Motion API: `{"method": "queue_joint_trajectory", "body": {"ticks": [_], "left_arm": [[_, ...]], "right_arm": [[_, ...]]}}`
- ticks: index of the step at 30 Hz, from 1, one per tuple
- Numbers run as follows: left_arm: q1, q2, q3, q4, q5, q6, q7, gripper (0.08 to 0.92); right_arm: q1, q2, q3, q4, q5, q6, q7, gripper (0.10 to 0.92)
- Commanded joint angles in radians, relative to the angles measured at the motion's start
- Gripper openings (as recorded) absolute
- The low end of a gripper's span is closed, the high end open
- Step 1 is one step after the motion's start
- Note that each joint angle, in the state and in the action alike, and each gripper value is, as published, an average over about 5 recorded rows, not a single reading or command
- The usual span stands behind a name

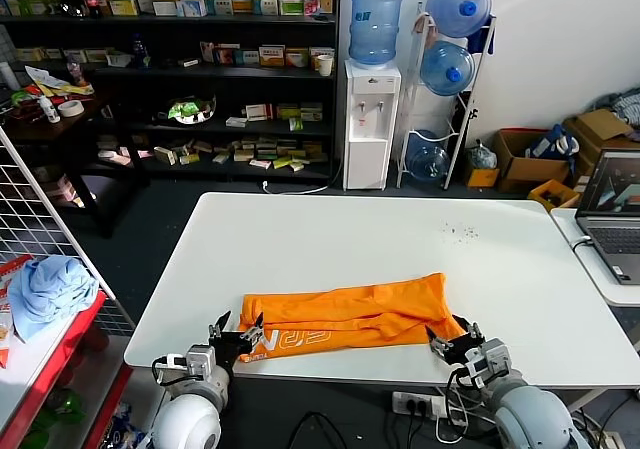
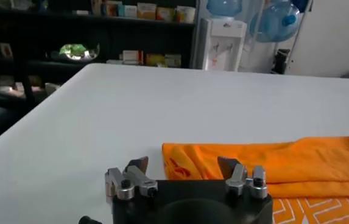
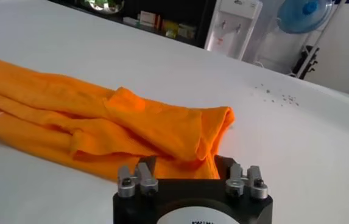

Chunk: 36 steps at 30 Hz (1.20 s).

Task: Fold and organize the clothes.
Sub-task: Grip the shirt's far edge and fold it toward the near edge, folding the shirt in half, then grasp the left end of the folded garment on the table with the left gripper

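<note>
The orange T-shirt's far end is over by my right gripper, so my left gripper will grab the T-shirt's near end [image 1: 257,342] and pull the T-shirt closer before folding it.
The orange T-shirt [image 1: 345,319] lies folded into a long band near the front edge of the white table [image 1: 380,239], white lettering showing on its front strip. My left gripper [image 1: 238,337] is open at the shirt's left end, its fingers apart with the shirt's corner [image 2: 180,159] between them. My right gripper [image 1: 450,337] is open at the shirt's right end, its fingers astride the bunched fabric [image 3: 183,131]. Neither gripper holds the cloth.
A light blue cloth bundle [image 1: 48,289] lies on a red-edged white shelf at the left, beside a white wire rack [image 1: 40,219]. A laptop [image 1: 615,214] stands on a side table at the right. Shelves and a water dispenser [image 1: 371,119] stand beyond the table.
</note>
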Motion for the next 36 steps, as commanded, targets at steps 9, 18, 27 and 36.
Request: {"method": "queue_joint_trajectory", "body": {"ticks": [9, 18, 27, 36], "left_arm": [[-0.043, -0.048, 0.000, 0.088, -0.165, 0.020, -0.020, 0.773], [-0.048, -0.047, 0.003, 0.103, -0.149, 0.018, -0.010, 0.516], [-0.061, -0.027, 0.010, 0.099, -0.123, 0.020, 0.015, 0.256], [-0.116, 0.047, -0.054, 0.136, -0.043, 0.014, 0.052, 0.127]], "right_arm": [[-0.019, 0.000, 0.002, 0.022, -0.001, -0.002, 0.004, 0.822], [-0.027, 0.002, 0.002, 0.027, -0.004, -0.001, 0.005, 0.823], [-0.026, 0.010, 0.002, 0.030, -0.006, -0.004, 0.009, 0.823], [-0.023, 0.018, 0.005, 0.029, -0.007, 0.008, 0.015, 0.823]]}}
